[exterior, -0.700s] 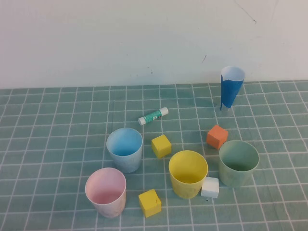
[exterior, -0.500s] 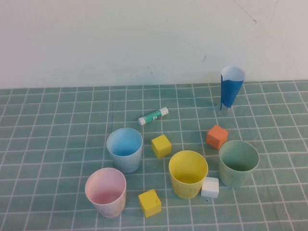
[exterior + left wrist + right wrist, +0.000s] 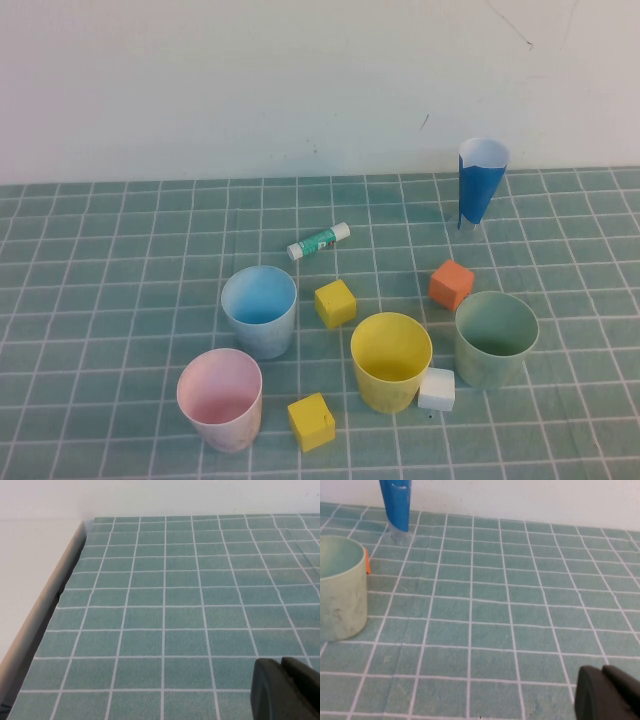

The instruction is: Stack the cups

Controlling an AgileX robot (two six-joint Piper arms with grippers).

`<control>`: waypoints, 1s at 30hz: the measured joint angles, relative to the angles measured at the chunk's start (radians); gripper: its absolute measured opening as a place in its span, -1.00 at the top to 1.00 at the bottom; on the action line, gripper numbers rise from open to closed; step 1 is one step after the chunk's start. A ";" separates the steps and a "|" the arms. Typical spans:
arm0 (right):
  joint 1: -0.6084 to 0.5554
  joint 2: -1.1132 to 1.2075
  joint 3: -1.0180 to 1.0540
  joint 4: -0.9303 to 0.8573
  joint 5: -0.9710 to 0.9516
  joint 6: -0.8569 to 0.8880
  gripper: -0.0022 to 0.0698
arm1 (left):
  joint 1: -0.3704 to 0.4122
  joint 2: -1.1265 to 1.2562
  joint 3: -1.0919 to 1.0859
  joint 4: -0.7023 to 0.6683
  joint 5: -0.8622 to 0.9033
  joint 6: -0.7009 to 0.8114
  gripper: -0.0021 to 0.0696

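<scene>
Next, I move my left gripper to the pink cup's rim (image 3: 188, 371), on the side of that cup away from the yellow cubes, and close it there.
Four cups stand upright and apart on the green gridded mat: a light blue cup (image 3: 260, 311), a pink cup (image 3: 221, 399) at the front left, a yellow cup (image 3: 390, 361) and a pale green cup (image 3: 496, 339) (image 3: 341, 586) on the right. No arm shows in the high view. My left gripper (image 3: 281, 666) is shut and empty over bare mat near the mat's left edge. My right gripper (image 3: 603, 673) is shut and empty, low over the mat to the right of the green cup.
A dark-blue paper cone (image 3: 481, 184) (image 3: 396, 504) stands at the back right. Two yellow cubes (image 3: 335, 303) (image 3: 311, 421), an orange cube (image 3: 451, 284) and a white cube (image 3: 437, 389) lie among the cups. A green glue stick (image 3: 319, 240) lies behind them. A white wall runs along the back.
</scene>
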State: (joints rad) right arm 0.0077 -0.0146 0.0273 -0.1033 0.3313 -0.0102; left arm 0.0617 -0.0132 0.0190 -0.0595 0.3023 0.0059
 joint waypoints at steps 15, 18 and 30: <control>0.000 0.000 0.000 0.076 0.000 0.000 0.94 | 0.000 0.000 0.000 -0.047 -0.007 -0.025 0.95; 0.000 0.000 0.000 0.078 0.000 0.000 0.94 | 0.000 0.000 0.002 -0.282 -0.021 -0.149 0.95; 0.000 0.000 0.000 0.078 0.000 0.000 0.94 | 0.000 0.000 0.002 -0.760 -0.134 -0.222 0.95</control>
State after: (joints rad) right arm 0.0077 -0.0146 0.0273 -0.0248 0.3313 -0.0102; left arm 0.0617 -0.0132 0.0210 -0.8198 0.1687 -0.2158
